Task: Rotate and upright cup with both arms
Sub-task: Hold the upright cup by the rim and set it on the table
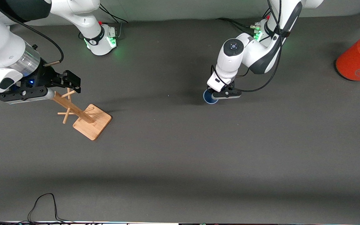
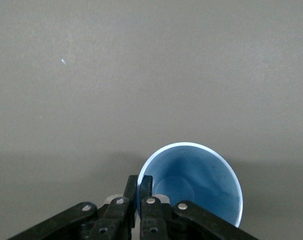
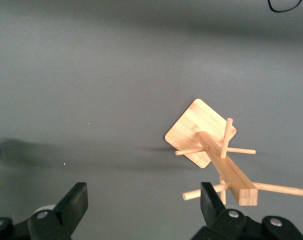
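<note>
I will use my left gripper to set the pale-blue cup down on the bare grey table (image 1: 207,105) just under its fingertips.
The pale-blue cup (image 1: 209,97) is held by my left gripper just above the middle of the table, in front of the left arm's base. My left gripper (image 1: 225,94) comes down on it from above and partly hides it. In the left wrist view the cup (image 2: 196,182) shows its blue inside, and the left gripper (image 2: 140,184) is shut on its rim, one finger inside the wall and one outside. My right gripper (image 1: 72,82) hangs open and holds nothing over the wooden rack at the right arm's end. In the right wrist view the right gripper (image 3: 144,195) has the wooden rack beyond its open fingers.
A wooden rack (image 1: 87,118) with pegs stands on its square base under the right gripper, and its base (image 3: 194,131) also shows in the right wrist view. A large orange-red can (image 1: 359,59) stands upright at the left arm's end. A black cable (image 1: 42,203) loops by the table's near edge.
</note>
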{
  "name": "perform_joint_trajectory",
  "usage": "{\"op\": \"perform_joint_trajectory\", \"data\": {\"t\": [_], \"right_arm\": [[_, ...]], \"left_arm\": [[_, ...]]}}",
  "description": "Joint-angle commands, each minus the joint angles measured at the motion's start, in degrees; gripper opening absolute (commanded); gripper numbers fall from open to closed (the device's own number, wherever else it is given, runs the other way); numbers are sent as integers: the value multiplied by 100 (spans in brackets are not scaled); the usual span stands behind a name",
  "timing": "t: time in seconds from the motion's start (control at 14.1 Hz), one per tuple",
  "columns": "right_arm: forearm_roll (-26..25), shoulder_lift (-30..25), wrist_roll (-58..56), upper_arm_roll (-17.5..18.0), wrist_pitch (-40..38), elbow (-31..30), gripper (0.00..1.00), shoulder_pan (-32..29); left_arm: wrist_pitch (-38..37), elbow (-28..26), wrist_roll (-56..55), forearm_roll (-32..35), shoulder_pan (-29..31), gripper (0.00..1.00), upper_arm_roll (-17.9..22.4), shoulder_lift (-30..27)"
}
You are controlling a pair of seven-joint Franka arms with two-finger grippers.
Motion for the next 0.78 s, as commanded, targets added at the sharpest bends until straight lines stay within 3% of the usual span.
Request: {"op": "perform_joint_trajectory", "data": {"t": [0.0, 0.71], "right_arm": [[-10, 262, 37, -20, -21, 414, 100, 22], [-10, 209, 55, -20, -30, 424, 100, 31]], "left_arm": [[40, 109, -27, 241, 11, 0, 22, -83], [612, 293, -107, 761, 64, 0, 304, 427]]}}
